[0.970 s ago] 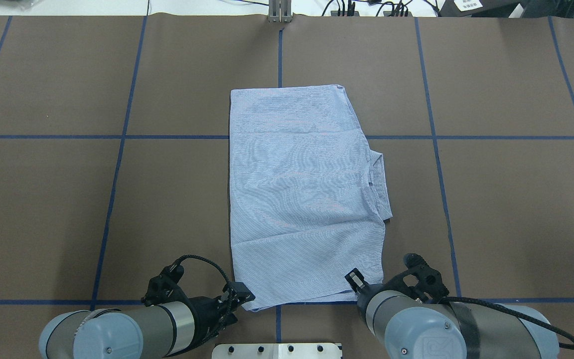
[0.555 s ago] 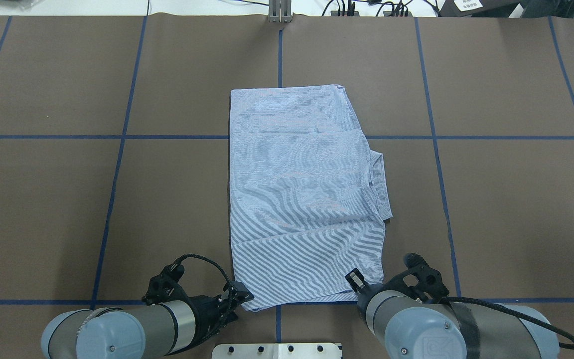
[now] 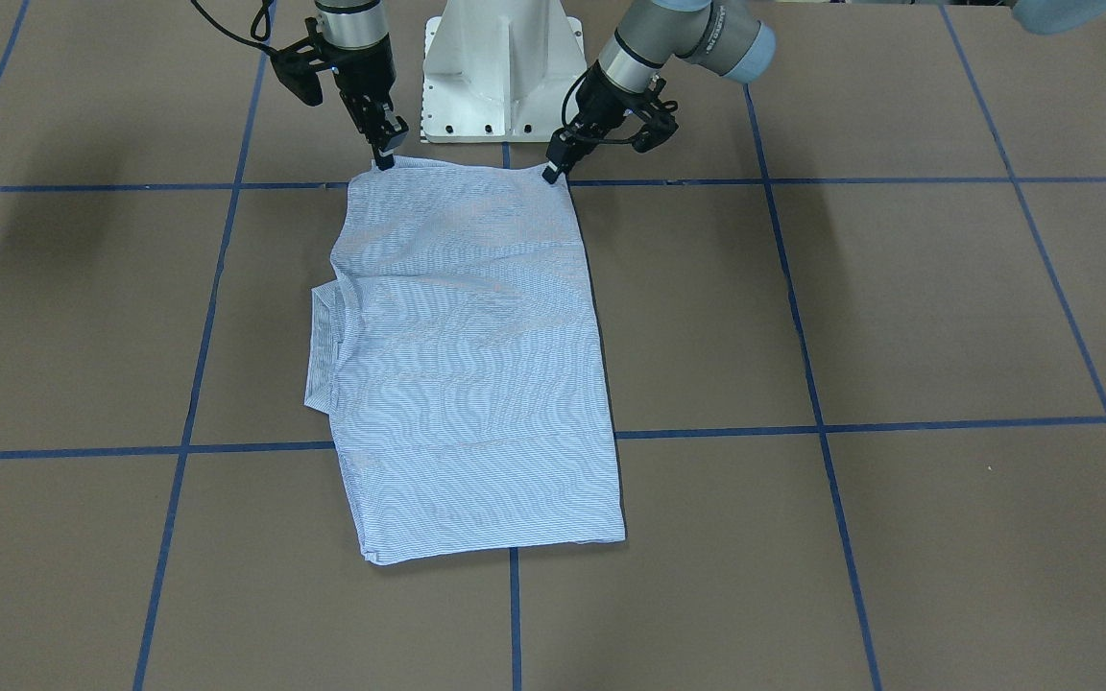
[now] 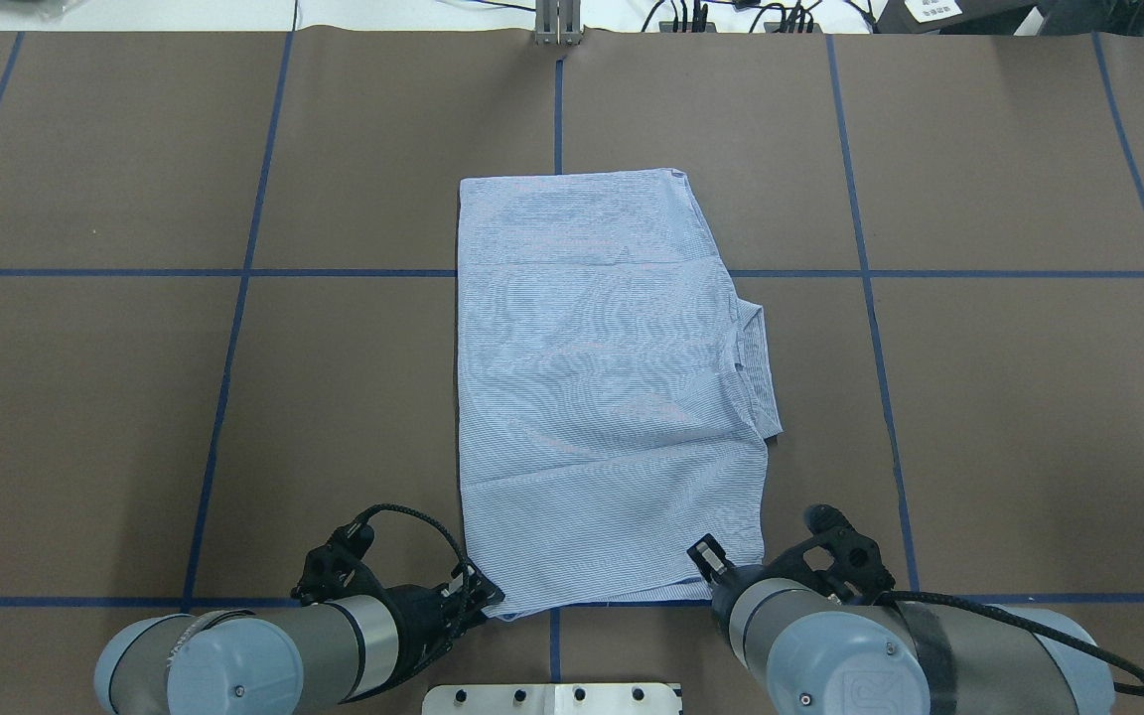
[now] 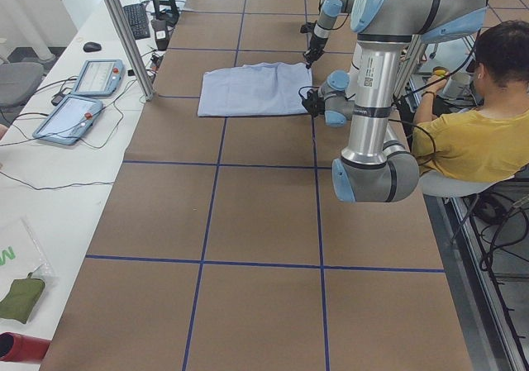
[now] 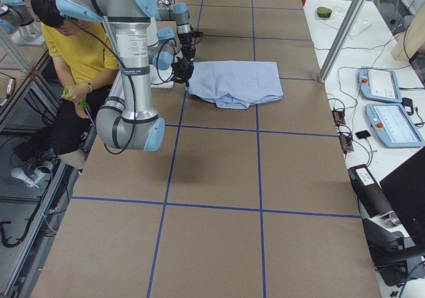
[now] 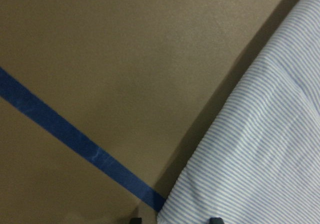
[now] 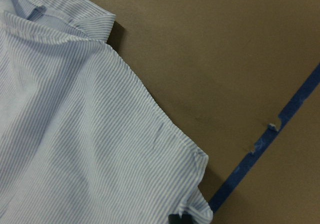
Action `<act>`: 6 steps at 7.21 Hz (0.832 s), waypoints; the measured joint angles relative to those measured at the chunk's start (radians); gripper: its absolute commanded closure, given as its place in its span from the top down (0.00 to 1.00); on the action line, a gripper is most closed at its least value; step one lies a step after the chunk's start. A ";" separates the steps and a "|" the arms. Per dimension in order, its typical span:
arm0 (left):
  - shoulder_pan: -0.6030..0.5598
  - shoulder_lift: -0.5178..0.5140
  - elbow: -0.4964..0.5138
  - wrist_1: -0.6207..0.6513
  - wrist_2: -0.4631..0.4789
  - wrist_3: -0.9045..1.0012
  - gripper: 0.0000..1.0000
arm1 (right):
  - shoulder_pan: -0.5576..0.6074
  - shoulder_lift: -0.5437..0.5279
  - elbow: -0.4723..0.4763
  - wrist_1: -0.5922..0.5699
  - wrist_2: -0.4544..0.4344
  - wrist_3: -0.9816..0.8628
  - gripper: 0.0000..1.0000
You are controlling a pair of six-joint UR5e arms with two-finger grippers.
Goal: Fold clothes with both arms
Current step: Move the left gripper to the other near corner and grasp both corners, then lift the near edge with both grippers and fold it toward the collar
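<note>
My left gripper is still open around the shirt's near corner and needs to close on it next. It will then let go of it by the shirt's far corner (image 3: 609,549), straight along the same long side. The shirt lies folded at the table's middle.
The light blue striped shirt (image 4: 602,397) lies folded flat in a long rectangle at the table's middle, a sleeve sticking out on its right side (image 4: 756,367). It also shows in the front view (image 3: 467,365). My left gripper (image 4: 485,596) is down at the shirt's near left corner. In the left wrist view its two fingertips (image 7: 135,219) stand apart with the corner of the shirt (image 7: 260,154) between them. My right gripper (image 4: 706,558) is at the near right corner. In the right wrist view it (image 8: 182,218) looks shut on the slightly puckered corner (image 8: 200,204).
The white pedestal base (image 3: 503,67) stands just behind the shirt's near edge. Blue tape lines (image 4: 234,328) grid the brown table. A person in yellow (image 5: 471,140) sits beside the robot. Control tablets (image 5: 83,98) and a metal post (image 5: 124,32) are at the far edge.
My left arm has shifted a little to the right and its gripper has settled lower at the shirt's near left corner. The right arm and the shirt have not moved.
</note>
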 measured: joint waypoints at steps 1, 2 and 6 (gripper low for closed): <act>-0.002 -0.001 -0.005 0.000 0.002 0.000 0.00 | 0.000 0.000 0.000 0.000 0.000 0.000 0.00; -0.005 -0.002 -0.016 0.000 0.003 -0.001 0.00 | 0.000 -0.001 0.000 0.000 0.000 0.000 0.00; -0.039 0.017 -0.176 0.015 -0.003 -0.002 0.00 | 0.041 0.003 0.050 -0.005 -0.018 -0.002 0.00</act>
